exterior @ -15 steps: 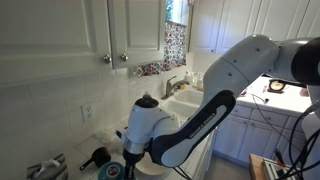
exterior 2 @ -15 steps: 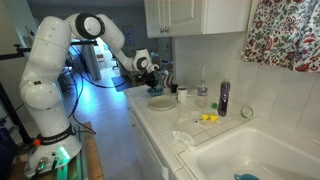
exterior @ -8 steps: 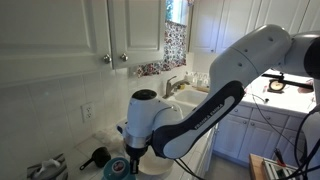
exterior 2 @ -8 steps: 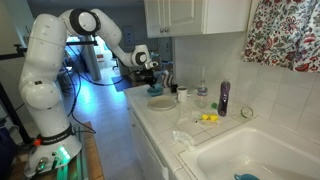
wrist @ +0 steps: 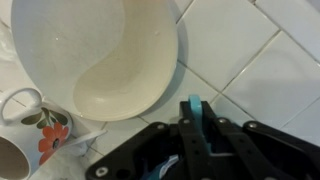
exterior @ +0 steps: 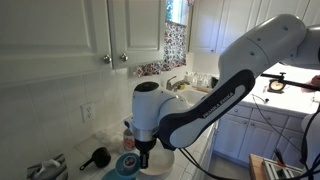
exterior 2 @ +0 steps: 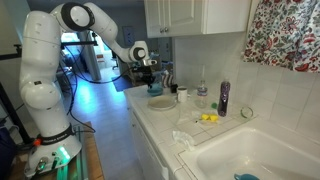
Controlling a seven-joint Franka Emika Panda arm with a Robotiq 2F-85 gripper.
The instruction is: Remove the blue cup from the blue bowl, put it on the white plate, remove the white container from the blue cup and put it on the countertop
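Next, my gripper will let go of the blue cup near the middle of the white plate (exterior: 153, 153) (wrist: 95, 48), close to the patterned mug.
My gripper (wrist: 197, 128) is shut on the thin light-blue handle of the blue cup (wrist: 196, 106), held above the white tiled countertop (wrist: 265, 70) beside the white plate (wrist: 95, 55). In an exterior view the gripper (exterior: 143, 160) hangs between the cup's body and the plate (exterior: 166, 163). In an exterior view the gripper (exterior 2: 148, 84) is just above the far side of the plate (exterior 2: 162, 103). The cup's body and the white container are visible beside the gripper.
A red-and-white patterned mug (wrist: 22, 140) lies next to the plate. A small black pan (exterior: 97, 156) sits by the backsplash. Bottles (exterior 2: 222, 97), yellow items (exterior 2: 208, 118) and a sink (exterior 2: 255, 155) lie further along the counter.
The arm has swung toward the plate, carrying the cup.
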